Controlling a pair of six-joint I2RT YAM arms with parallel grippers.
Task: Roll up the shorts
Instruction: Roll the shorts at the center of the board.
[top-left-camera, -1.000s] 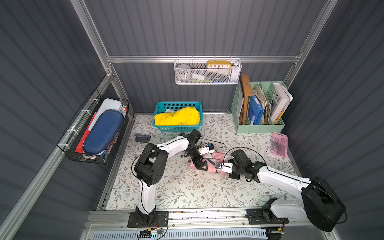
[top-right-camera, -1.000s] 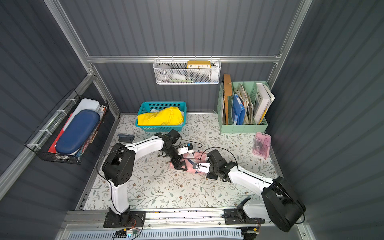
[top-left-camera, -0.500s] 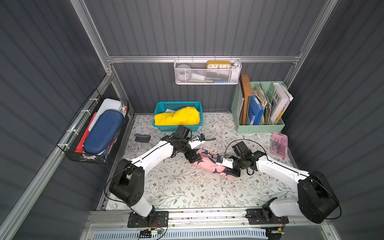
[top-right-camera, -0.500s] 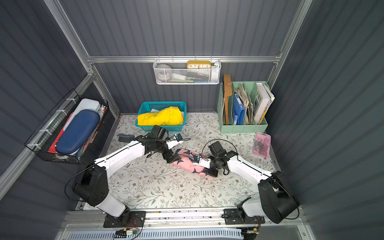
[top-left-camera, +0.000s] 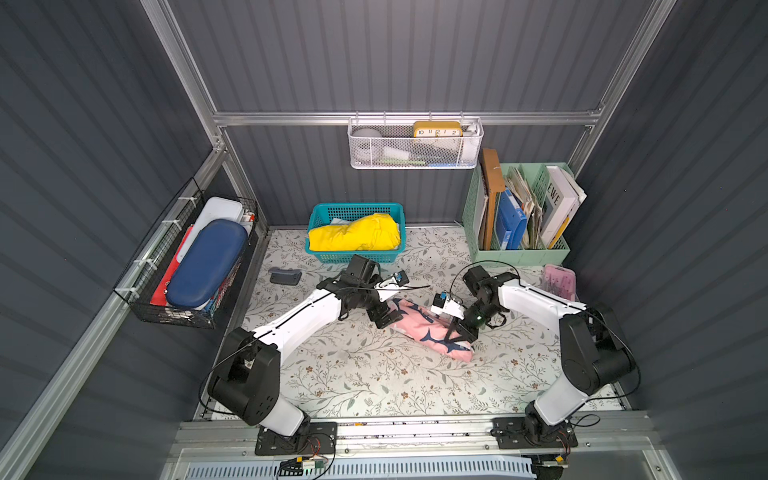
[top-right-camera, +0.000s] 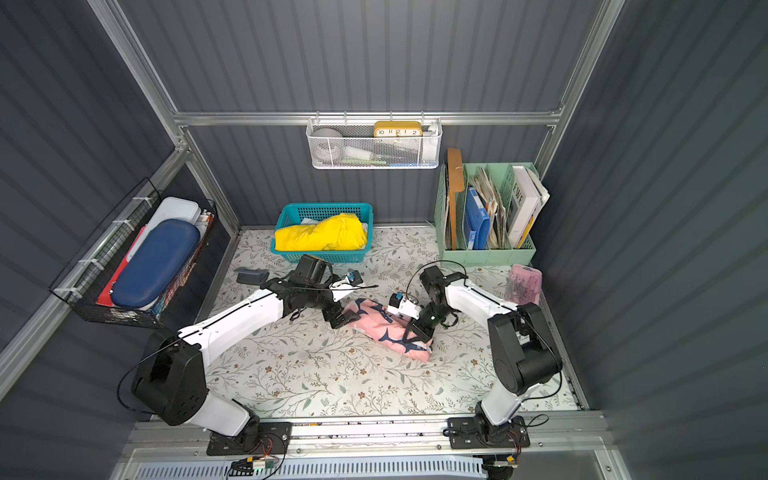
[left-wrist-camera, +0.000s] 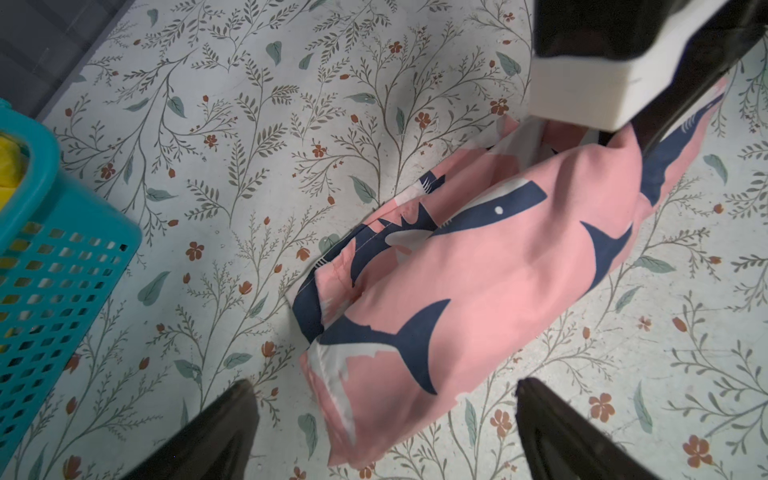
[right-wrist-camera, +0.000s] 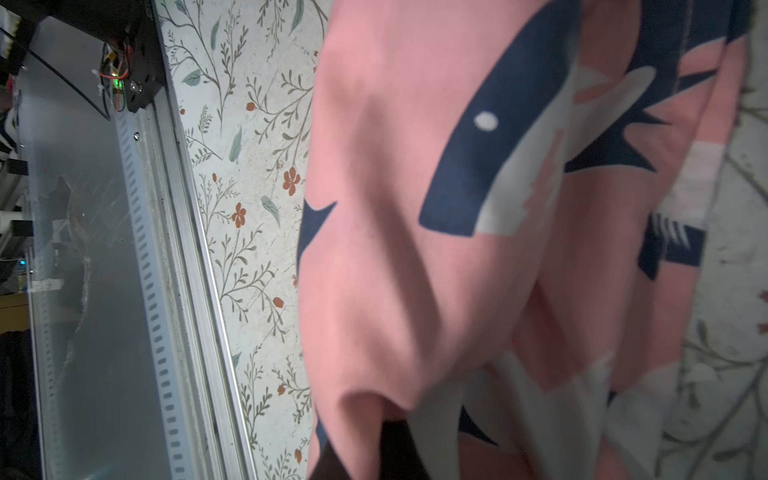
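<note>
The loose, slanting roll has my left gripper at its far end, so that gripper should move in and pinch the roll's middle (top-left-camera: 426, 328) beside my right gripper.
The shorts (top-left-camera: 428, 326) (top-right-camera: 380, 326), pink with navy-and-white sharks, lie as a loose roll in the middle of the floral table, seen in both top views. My left gripper (top-left-camera: 384, 318) (top-right-camera: 340, 318) is open at the roll's far-left end. In the left wrist view its two black fingertips (left-wrist-camera: 232, 407) straddle that end of the shorts (left-wrist-camera: 478, 270) without touching. My right gripper (top-left-camera: 459, 332) (top-right-camera: 415, 332) is shut on the shorts at their near-right end. In the right wrist view pink fabric (right-wrist-camera: 415, 208) drapes over a dark finger (right-wrist-camera: 395, 449).
A teal basket (top-left-camera: 353, 257) (left-wrist-camera: 41, 249) holding yellow cloth (top-left-camera: 357, 232) stands behind the left arm. A grey object (top-left-camera: 284, 276) lies at the back left, a pink box (top-left-camera: 560, 282) at the right, a green file organiser (top-left-camera: 519, 249) at the back right. The front rail (right-wrist-camera: 166, 249) runs along the table's front edge.
Over the second the left arm stretched out from a folded pose, and the shorts now show as a longer roll. Both grippers stay at its ends, with the right arm swinging round and its gripper turning in the last half second.
</note>
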